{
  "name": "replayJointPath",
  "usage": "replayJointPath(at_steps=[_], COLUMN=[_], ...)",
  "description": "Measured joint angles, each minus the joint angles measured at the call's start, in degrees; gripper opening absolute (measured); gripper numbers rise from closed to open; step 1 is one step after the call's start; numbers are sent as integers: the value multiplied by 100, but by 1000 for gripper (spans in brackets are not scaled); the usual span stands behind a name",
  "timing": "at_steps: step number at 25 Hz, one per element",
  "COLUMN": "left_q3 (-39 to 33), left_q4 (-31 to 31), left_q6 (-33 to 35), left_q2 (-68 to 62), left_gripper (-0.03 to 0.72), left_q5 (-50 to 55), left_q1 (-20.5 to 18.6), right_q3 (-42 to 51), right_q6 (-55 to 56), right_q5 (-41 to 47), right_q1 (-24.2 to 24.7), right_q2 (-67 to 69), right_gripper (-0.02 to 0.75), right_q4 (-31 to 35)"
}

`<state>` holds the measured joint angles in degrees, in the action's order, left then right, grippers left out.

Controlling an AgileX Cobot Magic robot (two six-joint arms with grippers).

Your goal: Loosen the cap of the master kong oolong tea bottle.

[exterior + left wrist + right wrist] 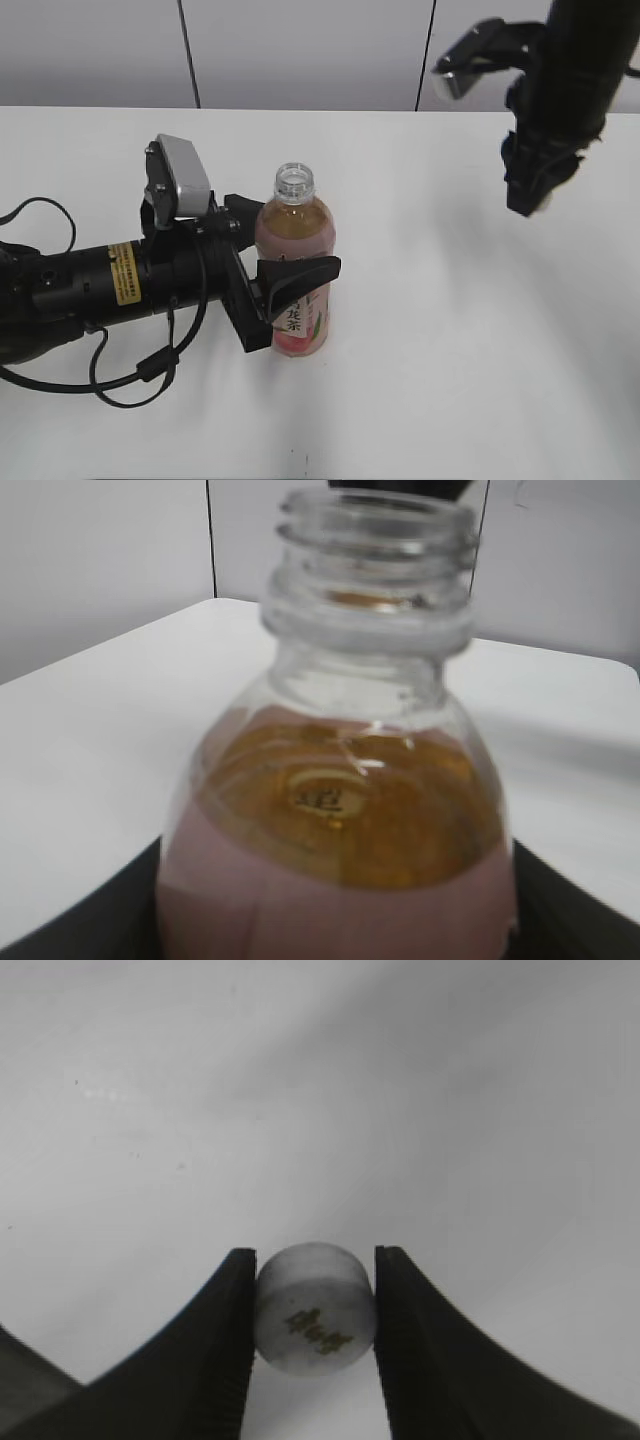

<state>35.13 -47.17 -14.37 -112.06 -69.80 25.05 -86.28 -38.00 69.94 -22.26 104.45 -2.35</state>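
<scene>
Next, my right gripper lets go of the cap on the bare white table (528,307) beneath it, at a spot that is well away from the bottle.
The master kong oolong tea bottle (294,262) stands upright on the white table, its neck open with no cap on it. It fills the left wrist view (340,810), where the bare threaded neck shows. My left gripper (290,285) is shut on the bottle's body at the label. My right gripper (530,200) hangs high above the table at the right, far from the bottle. In the right wrist view it (314,1350) is shut on the cap (314,1310), a small white round cap with a dark mark on its top.
The white table (450,340) stretches to the right and front of the bottle. Black cables (130,375) loop beside the left arm at the front left. A grey panelled wall (300,50) stands behind the table's far edge.
</scene>
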Motion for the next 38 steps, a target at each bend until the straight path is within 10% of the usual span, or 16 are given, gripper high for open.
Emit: replayJointPath(at_steps=[9, 20, 27, 38], left_q3=[0, 0, -6, -6], left_q4=[55, 351, 355, 247], left_q6=[-24, -61, -61, -39], left_q2=[0, 0, 0, 0], left_gripper=[443, 443, 443, 443], left_q5=[8, 51, 58, 53], left_q1=[0, 4, 4, 4], right_q3=[1951, 2084, 1988, 1962], right_q6=[1559, 2249, 2341, 2913], right_q5=[-1115, -1928, -1288, -48], right_q1=[550, 550, 550, 550], right_q2=[-4, 515, 527, -1861], right_gripper=[273, 298, 613, 506], right_q4=[235, 235, 235, 497])
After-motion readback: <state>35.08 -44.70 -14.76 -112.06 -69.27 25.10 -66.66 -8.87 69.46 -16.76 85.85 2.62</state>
